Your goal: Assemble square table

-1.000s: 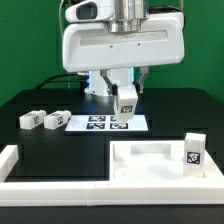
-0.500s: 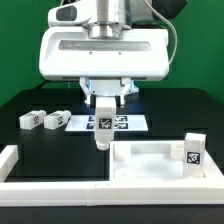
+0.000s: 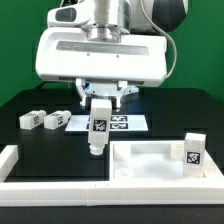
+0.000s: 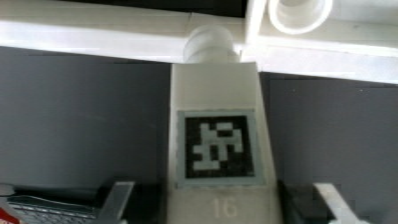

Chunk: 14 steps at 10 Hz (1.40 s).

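Note:
I should use my gripper to set the white leg block down standing upright in the slab's empty front corner socket point(image 3: 124, 173) point(image 4: 301, 12).
My gripper point(image 3: 98, 100) is shut on a white leg block point(image 3: 97, 130) with a tag. It holds the block upright just above the black table, near the left front corner of the square table slab point(image 3: 150, 160). The slab lies recessed face up. In the wrist view the leg block point(image 4: 221, 130) runs out between my gripper point(image 4: 224, 205) fingers toward a slab corner socket point(image 4: 294, 12). Another leg block point(image 3: 192, 152) stands in the slab's right corner. Two more leg blocks point(image 3: 30, 119) point(image 3: 57, 120) lie at the exterior view's left.
The marker board point(image 3: 122, 122) lies on the table behind the held leg block. A low white border wall point(image 3: 45, 172) runs along the front and the exterior view's left. A red thing shows at the wrist view's corner point(image 4: 27, 212).
The arm has moved toward the exterior view's left and forward. The held leg block went from tilted over the marker board to upright and lower, near the slab's left corner.

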Each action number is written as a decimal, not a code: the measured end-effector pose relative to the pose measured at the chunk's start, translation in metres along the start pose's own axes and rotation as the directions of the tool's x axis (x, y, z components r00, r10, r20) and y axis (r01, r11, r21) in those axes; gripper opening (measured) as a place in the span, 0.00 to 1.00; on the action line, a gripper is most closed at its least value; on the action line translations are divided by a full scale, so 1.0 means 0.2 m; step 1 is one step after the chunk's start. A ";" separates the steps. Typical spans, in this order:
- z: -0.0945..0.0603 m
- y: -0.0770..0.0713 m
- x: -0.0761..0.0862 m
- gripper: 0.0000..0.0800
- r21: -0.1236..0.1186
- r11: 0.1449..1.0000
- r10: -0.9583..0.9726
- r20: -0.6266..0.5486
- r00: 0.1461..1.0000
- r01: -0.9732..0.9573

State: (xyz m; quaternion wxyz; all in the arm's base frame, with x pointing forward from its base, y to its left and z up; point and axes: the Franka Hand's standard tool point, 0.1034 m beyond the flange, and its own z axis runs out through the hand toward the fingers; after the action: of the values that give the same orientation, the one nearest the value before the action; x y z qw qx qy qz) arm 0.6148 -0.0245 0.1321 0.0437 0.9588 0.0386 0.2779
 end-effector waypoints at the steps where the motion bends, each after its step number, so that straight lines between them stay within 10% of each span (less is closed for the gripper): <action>1: 0.02 -0.05 -0.01 0.36 0.012 1.000 0.003 0.007 1.000 -0.003; 5: 0.07 -0.20 -0.02 0.36 0.045 0.999 0.011 0.012 1.000 -0.012; 14: 0.17 -0.20 -0.06 0.36 0.027 1.000 0.008 -0.003 1.000 -0.008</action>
State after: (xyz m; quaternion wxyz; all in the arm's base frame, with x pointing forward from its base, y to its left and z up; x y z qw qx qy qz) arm 0.6210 0.0122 0.0931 0.0298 0.9590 0.0384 0.2791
